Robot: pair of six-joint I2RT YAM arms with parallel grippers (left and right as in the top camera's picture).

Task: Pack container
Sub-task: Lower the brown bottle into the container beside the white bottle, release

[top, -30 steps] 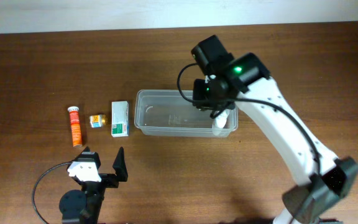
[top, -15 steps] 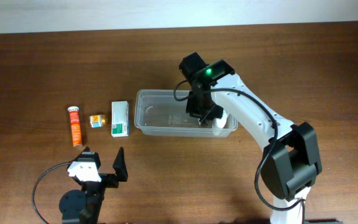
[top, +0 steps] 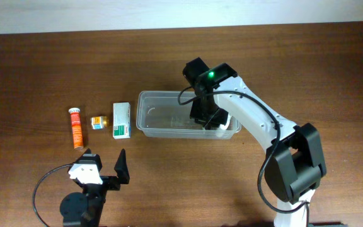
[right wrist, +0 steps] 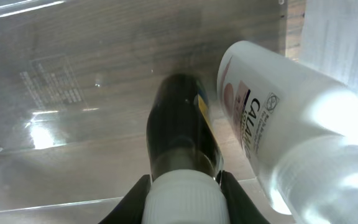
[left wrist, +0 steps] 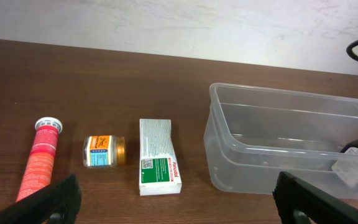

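My left gripper should next move to the middle of the orange tube [top: 76,129] [left wrist: 36,165], next to the small jar, and close there.
The clear plastic container [top: 162,115] stands mid-table; it also shows in the left wrist view [left wrist: 272,143] and its floor fills the right wrist view [right wrist: 73,81]. My right gripper [top: 205,116] reaches down into its right half and is shut on the white cap of a dark bottle [right wrist: 182,134], held just above the container floor. A white bottle [right wrist: 278,124] stands in the container right beside it [top: 224,123]. My left gripper [top: 103,171] is open and empty near the front edge, its fingertips [left wrist: 48,202] wide apart.
Left of the container lie a white-and-green carton [top: 121,120], a small jar with an orange-blue label [top: 98,122] and an orange tube [top: 75,128]. The same three show in the left wrist view: carton [left wrist: 158,165], jar [left wrist: 103,151], tube [left wrist: 39,158].
My right arm has moved left and lowered the dark bottle into the container beside the white bottle. The left arm has not moved.
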